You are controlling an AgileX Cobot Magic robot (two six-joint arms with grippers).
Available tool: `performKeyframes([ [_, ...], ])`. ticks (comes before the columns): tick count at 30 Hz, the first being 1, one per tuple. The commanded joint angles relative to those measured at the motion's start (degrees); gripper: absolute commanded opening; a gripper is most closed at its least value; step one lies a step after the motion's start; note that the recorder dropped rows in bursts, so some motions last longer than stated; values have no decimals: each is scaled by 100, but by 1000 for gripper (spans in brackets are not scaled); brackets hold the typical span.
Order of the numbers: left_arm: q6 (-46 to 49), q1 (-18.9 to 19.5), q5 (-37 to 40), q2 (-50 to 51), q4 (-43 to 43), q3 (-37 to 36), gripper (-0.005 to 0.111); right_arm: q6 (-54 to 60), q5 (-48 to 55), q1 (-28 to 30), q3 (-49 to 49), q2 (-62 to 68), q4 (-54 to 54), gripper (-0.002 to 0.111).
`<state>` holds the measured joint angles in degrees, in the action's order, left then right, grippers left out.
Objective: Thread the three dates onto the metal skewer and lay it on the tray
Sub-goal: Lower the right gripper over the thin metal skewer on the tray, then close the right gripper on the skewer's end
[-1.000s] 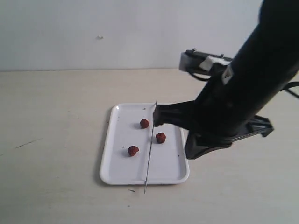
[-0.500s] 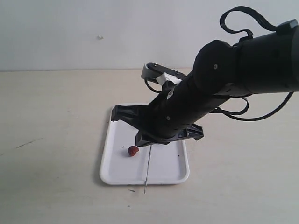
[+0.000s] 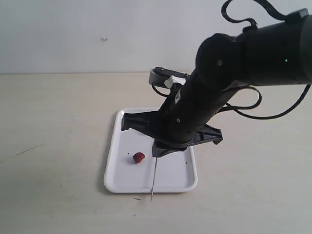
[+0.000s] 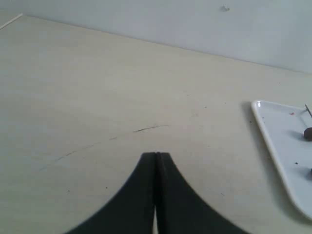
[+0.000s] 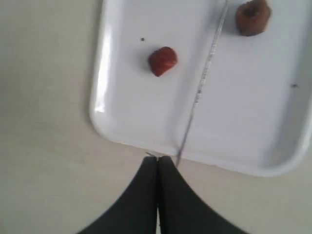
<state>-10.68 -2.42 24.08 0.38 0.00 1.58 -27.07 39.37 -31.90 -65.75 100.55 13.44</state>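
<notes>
I should close my right gripper on the front part of the metal skewer (image 3: pixel 154 172) (image 5: pixel 197 97), between the reddish date and the white tray's front rim.
The white tray (image 3: pixel 117 170) lies mid-table with the thin metal skewer (image 3: pixel 153 183) lengthwise on it, its tip past the front rim. One reddish date (image 3: pixel 139 157) shows left of the skewer; my right arm hides the other two. My right gripper (image 3: pixel 157 152) hangs over the tray, shut and empty. In the right wrist view its tips (image 5: pixel 157 158) sit by the rim of the tray (image 5: pixel 131 112), beside the skewer (image 5: pixel 202 83), with two dates (image 5: pixel 162 61) (image 5: pixel 252 17) beyond. My left gripper (image 4: pixel 156 155) is shut over bare table, left of the tray (image 4: pixel 273 126).
The table is pale beige with faint scratches (image 4: pixel 146 129) and a white wall (image 3: pixel 97 34) behind it. My right arm's black body (image 3: pixel 234 73) spans the right half of the exterior view, above the tray's far part.
My right arm has swung left from the tray's right side to over the tray, covering two dates. The skewer and the visible date have not moved.
</notes>
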Motion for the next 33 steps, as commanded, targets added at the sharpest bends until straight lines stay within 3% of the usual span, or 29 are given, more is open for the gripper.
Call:
performKeyframes([
  [1, 1, 18, -16, -38, -46, -24, 0, -1110, 1157, -216, -474, 153, -1295, 0],
  [18, 1, 18, -16, -38, -46, -24, 0, -1151, 307, -341, -615, 934, -574, 1],
  [28, 1, 18, -16, -38, -46, -24, 0, -1177, 129, -341, -615, 962, -888, 26],
  [33, 1, 18, -16, -38, -46, -24, 0, -1414, 148, -341, -655, 1094, -888, 27],
])
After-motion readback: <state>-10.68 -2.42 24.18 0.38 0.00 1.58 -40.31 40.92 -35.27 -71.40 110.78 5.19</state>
